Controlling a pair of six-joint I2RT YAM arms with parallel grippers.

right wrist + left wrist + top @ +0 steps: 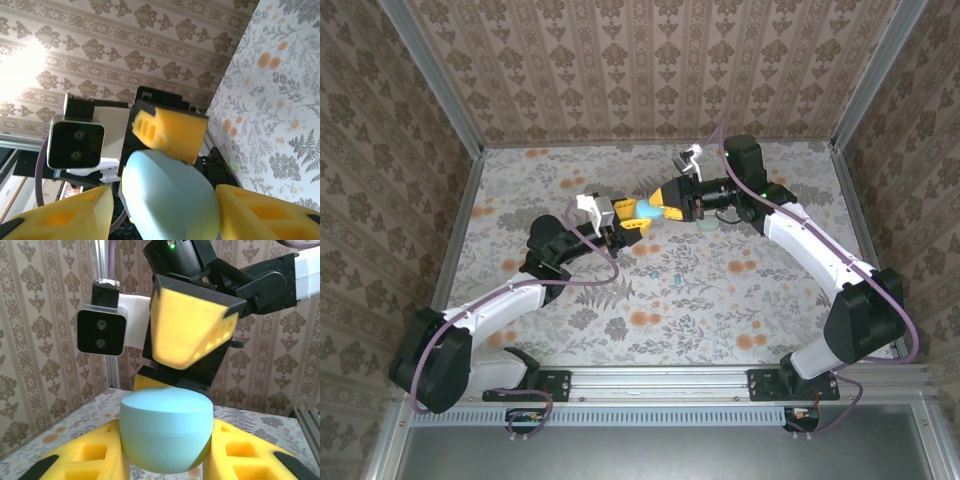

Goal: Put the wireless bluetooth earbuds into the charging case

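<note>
My left gripper is holding the charging case shallow in its fingers, so my right gripper needs to hold it while my left gripper opens and takes the case's sides [207, 436] deeper.
A light teal, pebble-shaped charging case [650, 210] hangs in mid-air between both grippers, its lid down. My left gripper [628, 224] is shut on it, with the yellow fingers [85, 460] pressed against both sides of the case [165, 427]. My right gripper [667, 205] faces it from the other side. Its fingers [260, 212] sit either side of the case [170, 200], one touching and the other a sliver apart. Two tiny teal earbuds [654, 272] [677, 279] lie on the tablecloth below. A pale round piece [711, 225] lies under the right arm.
The floral tablecloth [650, 320] covers the table inside wallpapered walls, with metal posts at the corners and a rail [660, 378] along the near edge. The left wrist camera [75, 145] shows close behind the case, and the right wrist camera [102, 330] shows from the other side.
</note>
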